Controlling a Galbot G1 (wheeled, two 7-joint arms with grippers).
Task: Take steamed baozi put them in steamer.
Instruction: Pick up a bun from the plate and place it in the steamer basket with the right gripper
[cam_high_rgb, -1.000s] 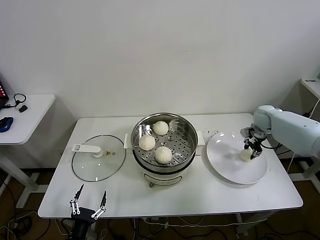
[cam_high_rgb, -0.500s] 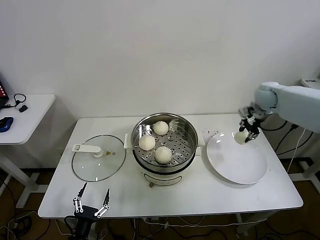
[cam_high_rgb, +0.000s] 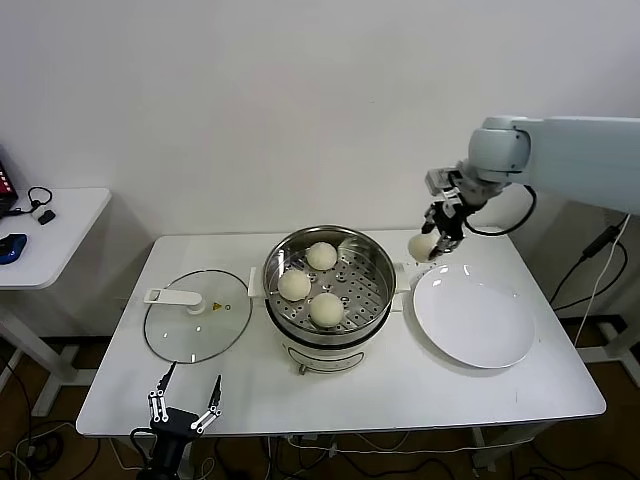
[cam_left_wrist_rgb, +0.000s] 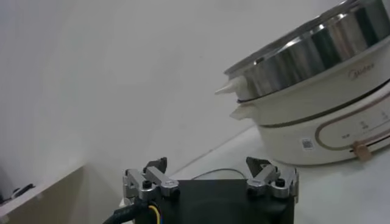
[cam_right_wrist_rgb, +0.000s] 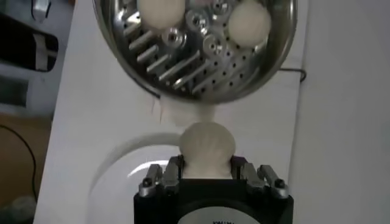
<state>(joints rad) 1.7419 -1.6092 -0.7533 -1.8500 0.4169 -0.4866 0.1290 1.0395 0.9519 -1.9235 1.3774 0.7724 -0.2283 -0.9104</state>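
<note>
My right gripper needs to let go of the baozi on the steamer tray's bare side (cam_high_rgb: 352, 281) (cam_right_wrist_rgb: 198, 56) facing the white plate. The held baozi is in the air between steamer and plate.
The steamer (cam_high_rgb: 372, 262) stands mid-table with three baozi on its perforated tray: one at the back (cam_high_rgb: 321, 255), one on the left (cam_high_rgb: 294, 285), one at the front (cam_high_rgb: 326, 309). My right gripper (cam_high_rgb: 437, 236) is shut on the fourth baozi (cam_high_rgb: 422, 247) and holds it in the air between the steamer's right rim and the white plate (cam_high_rgb: 473, 316). In the right wrist view the held baozi (cam_right_wrist_rgb: 206, 147) sits between the fingers, with the steamer (cam_right_wrist_rgb: 183, 67) above it in the picture. My left gripper (cam_high_rgb: 184, 397) is open and parked over the table's front edge, left of the steamer (cam_left_wrist_rgb: 317, 97).
The glass lid (cam_high_rgb: 197, 315) with its white handle lies on the table left of the steamer. The white plate is bare. A side table (cam_high_rgb: 50, 225) with small objects stands at the far left.
My right gripper lifted the baozi off the plate and carried it up and left towards the steamer. The left arm has barely moved.
</note>
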